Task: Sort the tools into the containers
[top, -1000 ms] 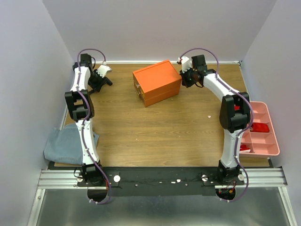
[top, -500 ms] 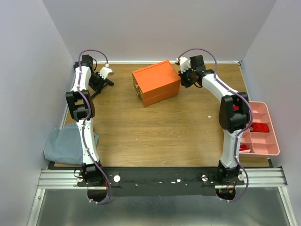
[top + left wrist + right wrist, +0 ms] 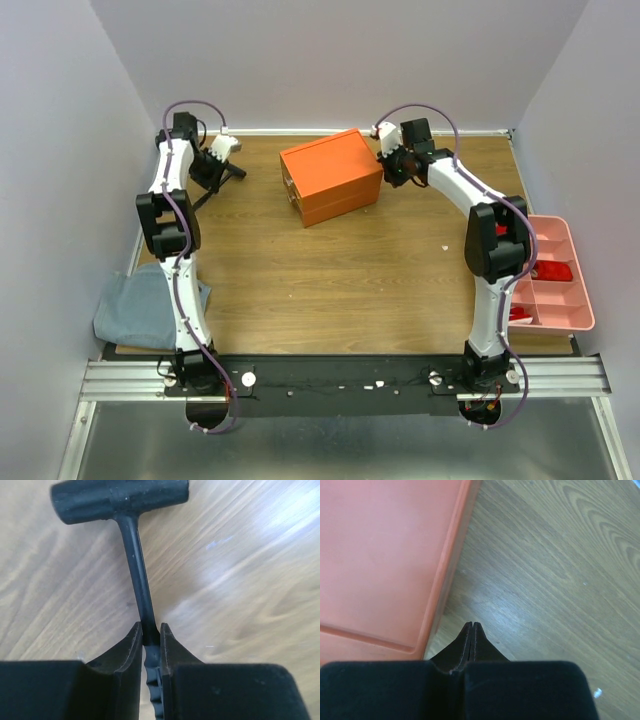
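My left gripper should release the black mallet across the flat top of the orange box [image 3: 329,157].
A black mallet is held just above the wooden table at the far left, its thin shaft [image 3: 140,580] running between my left gripper's [image 3: 149,629] jaws. Those jaws are shut on the shaft. In the top view the left gripper [image 3: 222,165] is low over the far left of the table. The orange box [image 3: 332,176] stands at the far middle. My right gripper [image 3: 473,625] is shut and empty, its tips against the orange box's [image 3: 385,555] right side. The pink tray [image 3: 556,326] sits at the right edge with red-handled tools [image 3: 553,270] in it.
A grey-blue cloth [image 3: 135,310] lies at the near left, beside the left arm's base. Purple walls close in the table at the back and on both sides. The right arm [image 3: 490,240] arches over the table's right part, next to the tray.
The left gripper's jaws have closed onto the mallet's shaft. The right gripper has crept a little left, pushing the orange box with it.
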{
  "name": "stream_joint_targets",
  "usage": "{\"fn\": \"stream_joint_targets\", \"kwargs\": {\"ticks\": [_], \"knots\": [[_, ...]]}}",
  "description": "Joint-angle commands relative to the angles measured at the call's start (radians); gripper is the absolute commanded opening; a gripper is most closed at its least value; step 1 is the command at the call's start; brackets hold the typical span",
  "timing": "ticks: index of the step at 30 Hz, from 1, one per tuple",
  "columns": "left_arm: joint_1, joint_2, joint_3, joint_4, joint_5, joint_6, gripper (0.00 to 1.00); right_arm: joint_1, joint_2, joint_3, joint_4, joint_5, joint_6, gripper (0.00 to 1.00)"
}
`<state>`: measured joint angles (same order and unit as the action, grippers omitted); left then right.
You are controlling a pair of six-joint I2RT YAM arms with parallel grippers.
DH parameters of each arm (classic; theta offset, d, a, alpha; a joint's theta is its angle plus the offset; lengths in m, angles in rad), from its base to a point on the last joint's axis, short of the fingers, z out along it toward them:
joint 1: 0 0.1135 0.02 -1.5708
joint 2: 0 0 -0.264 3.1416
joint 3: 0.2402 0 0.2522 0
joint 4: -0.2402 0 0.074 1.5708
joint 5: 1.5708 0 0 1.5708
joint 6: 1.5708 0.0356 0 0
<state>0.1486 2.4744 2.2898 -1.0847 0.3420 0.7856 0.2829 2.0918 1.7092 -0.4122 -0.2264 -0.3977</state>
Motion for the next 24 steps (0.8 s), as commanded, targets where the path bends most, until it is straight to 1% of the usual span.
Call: {"fn": "stream_joint_targets", "kwargs": {"ticks": [1, 2, 3, 4, 5, 6, 7, 8, 10, 13, 14, 17, 20, 24], "knots": [[-0.085, -0.264, -0.023, 0.153, 0.156, -0.131, 0.0, 0.027, -0.05, -0.046, 0.045, 0.162, -0.053, 0.01], [-0.124, -0.284, -0.02, 0.161, 0.169, -0.138, 0.0, 0.024, -0.053, -0.052, 0.062, 0.247, -0.065, 0.01], [-0.145, -0.319, -0.013, 0.173, 0.167, -0.137, 0.0, 0.018, -0.064, -0.06, 0.081, 0.266, -0.076, 0.01], [-0.162, -0.333, -0.004, 0.177, 0.169, -0.14, 0.0, 0.006, -0.071, -0.072, 0.09, 0.285, -0.082, 0.07], [-0.213, -0.345, 0.011, 0.18, 0.169, -0.146, 0.0, -0.001, -0.081, -0.077, 0.095, 0.307, -0.082, 0.18], [-0.231, -0.365, 0.022, 0.19, 0.17, -0.164, 0.0, -0.008, -0.088, -0.08, 0.095, 0.312, -0.082, 0.36], [-0.25, -0.374, 0.031, 0.2, 0.166, -0.181, 0.0, -0.019, -0.102, -0.082, 0.09, 0.314, -0.085, 0.63], [-0.268, -0.384, 0.042, 0.207, 0.167, -0.193, 0.0, -0.022, -0.108, -0.086, 0.089, 0.331, -0.084, 0.71], [-0.31, -0.407, 0.046, 0.247, 0.172, -0.249, 0.0, -0.034, -0.127, -0.094, 0.087, 0.329, -0.079, 0.81], [-0.353, -0.413, 0.065, 0.293, 0.18, -0.313, 0.0, -0.044, -0.147, -0.109, 0.085, 0.326, -0.056, 0.9], [-0.362, -0.408, 0.086, 0.298, 0.181, -0.327, 0.0, -0.044, -0.163, -0.112, 0.082, 0.319, -0.052, 0.91], [-0.392, -0.375, 0.12, 0.307, 0.187, -0.374, 0.0, -0.044, -0.208, -0.146, 0.084, 0.312, -0.041, 0.94], [-0.423, -0.341, 0.117, 0.339, 0.199, -0.42, 0.0, -0.047, -0.248, -0.192, 0.098, 0.306, -0.035, 0.94], [-0.469, -0.292, 0.096, 0.359, 0.2, -0.407, 0.0, -0.048, -0.308, -0.25, 0.095, 0.273, -0.027, 0.94]]}}
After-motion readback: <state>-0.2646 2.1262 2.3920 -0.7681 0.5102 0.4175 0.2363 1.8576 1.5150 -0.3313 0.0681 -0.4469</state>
